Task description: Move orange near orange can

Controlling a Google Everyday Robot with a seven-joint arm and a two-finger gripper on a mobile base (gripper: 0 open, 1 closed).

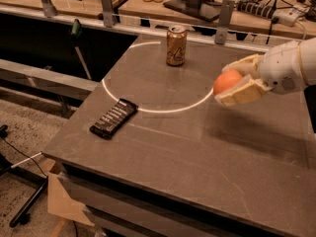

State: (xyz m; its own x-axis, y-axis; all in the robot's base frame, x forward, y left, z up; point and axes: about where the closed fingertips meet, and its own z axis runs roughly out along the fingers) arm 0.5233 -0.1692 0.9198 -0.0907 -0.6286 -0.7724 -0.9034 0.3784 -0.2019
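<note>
I should release the orange, now lifted clear of the table top, on the dark table (pixel 203 62) close beside the orange can, on my arm's side.
The orange (pixel 225 81) is a round bright fruit held between the two cream fingers of my gripper (pixel 232 80), which reaches in from the right edge and is shut on it. The orange is lifted clear of the dark table top (pixel 197 147). The orange can (pixel 176 45) stands upright at the far middle of the table, golden with a silver top, about a hand's width to the left of and beyond the orange. Its shadow and the gripper's lie on the table below.
A flat black bar (pixel 114 117) lies on the table's left front. A bright ring of light (pixel 148 107) curves across the table. A railing with posts (pixel 224 14) and a bench with cables stand behind. The floor drops away at left.
</note>
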